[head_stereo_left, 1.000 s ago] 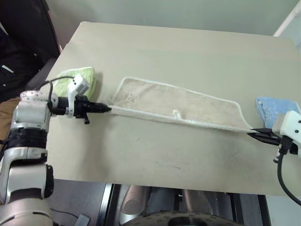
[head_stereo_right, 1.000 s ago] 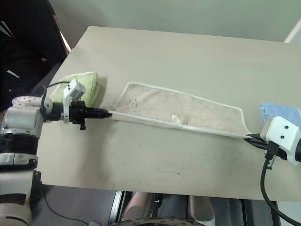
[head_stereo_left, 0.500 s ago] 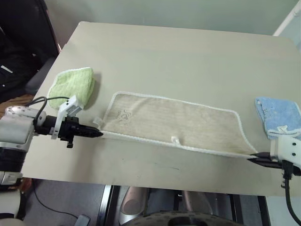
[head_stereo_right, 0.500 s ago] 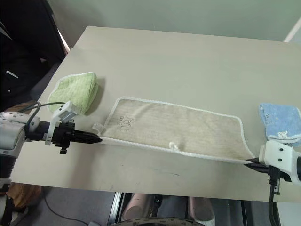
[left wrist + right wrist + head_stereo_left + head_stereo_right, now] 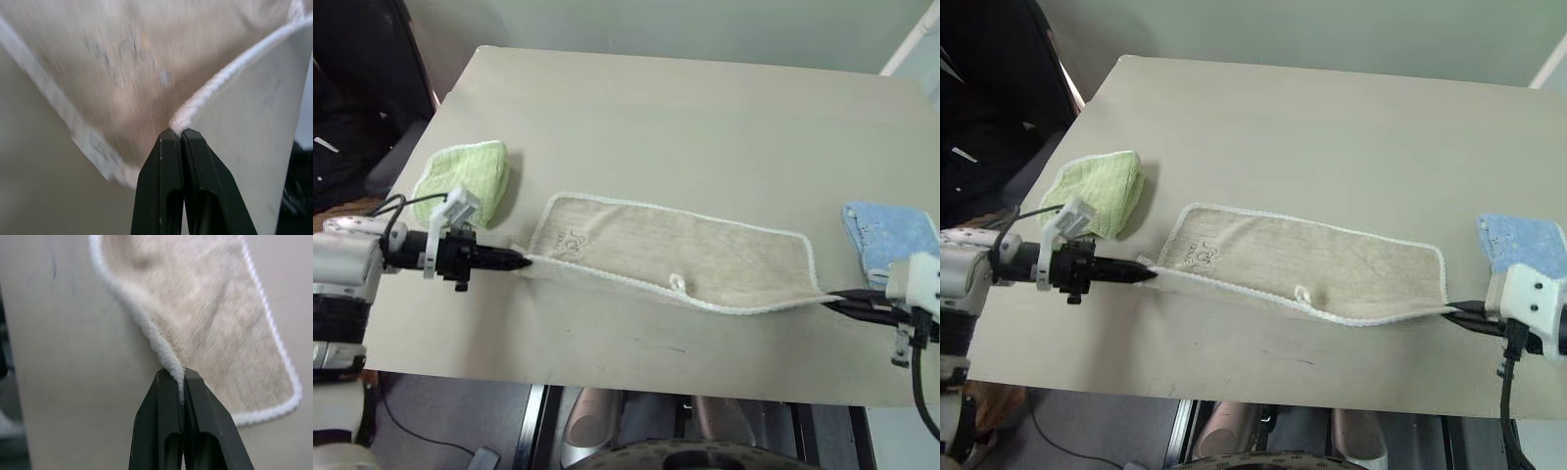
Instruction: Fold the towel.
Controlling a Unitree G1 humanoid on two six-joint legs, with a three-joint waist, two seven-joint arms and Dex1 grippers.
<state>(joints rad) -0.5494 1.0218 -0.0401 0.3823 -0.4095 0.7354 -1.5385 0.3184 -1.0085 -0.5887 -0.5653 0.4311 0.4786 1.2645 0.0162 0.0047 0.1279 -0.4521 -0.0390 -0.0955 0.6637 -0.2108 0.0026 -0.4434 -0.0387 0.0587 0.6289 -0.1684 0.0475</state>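
My right gripper is to bring the beige towel's near corner over its far corner (image 5: 811, 224) (image 5: 299, 397) by the light blue cloth. It will let go of the corner there.
The beige towel (image 5: 675, 250) with white corded edging lies stretched across the middle of the tan table (image 5: 685, 117), its small white loop tag (image 5: 676, 282) on the near edge. My left gripper (image 5: 521, 260) is shut on the towel's near left corner, which the left wrist view shows pinched between the black fingers (image 5: 168, 161). My right gripper (image 5: 827, 303) is shut on the near right corner (image 5: 176, 367). The near edge hangs lifted off the table between the two grippers, sagging a little in the middle; the far edge rests on the table.
A light green folded cloth (image 5: 465, 178) sits on the table just beyond my left gripper. A light blue cloth (image 5: 886, 230) lies at the right edge, beyond my right gripper. The table's near edge (image 5: 636, 377) runs close under the towel. A dark chair stands at the left.
Both grippers kept their hold on the near corners. The towel slid toward the near table edge and lies wider. In the last half second the near edge slackened and sagged.
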